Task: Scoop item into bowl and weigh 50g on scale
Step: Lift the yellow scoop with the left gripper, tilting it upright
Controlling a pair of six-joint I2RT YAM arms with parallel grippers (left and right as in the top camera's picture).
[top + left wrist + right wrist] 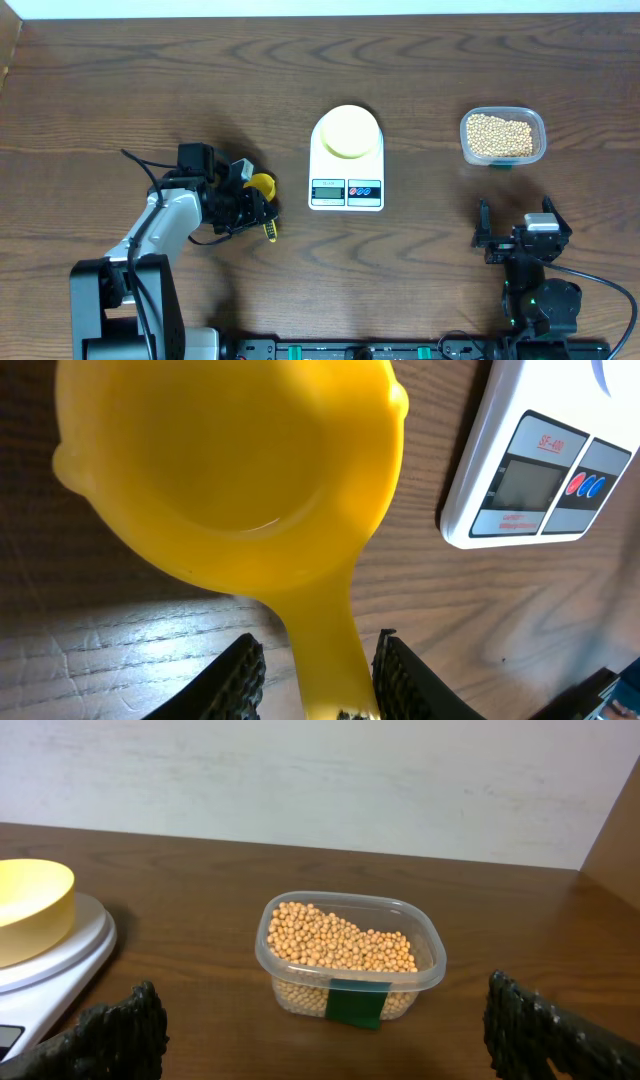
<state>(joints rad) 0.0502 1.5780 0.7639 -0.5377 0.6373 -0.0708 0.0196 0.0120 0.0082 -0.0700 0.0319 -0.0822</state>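
Observation:
Next, I open my left gripper, back off and take the handle by its dark end (270, 231), because that gripper straddles the yellow scoop's smooth handle close to the cup.
A bright yellow scoop (262, 184) lies on the table left of the scale, its empty cup (230, 470) filling the left wrist view. My left gripper (318, 638) straddles the scoop's handle, open, with a gap at the left pad and the right pad against the handle. The white scale (346, 190) carries the pale yellow bowl (349, 131), which looks empty. The beans (500, 135) fill a clear tub (350, 982) at the right. My right gripper (322, 1010) stands wide open in front of the tub, holding nothing.
The scale's display and red and blue buttons (585, 485) face the front edge. A dark green label (358, 1003) is on the tub's near wall. The right wrist view also shows the bowl (30, 905) on the scale (60, 955) at its left, and a pale wall behind the table.

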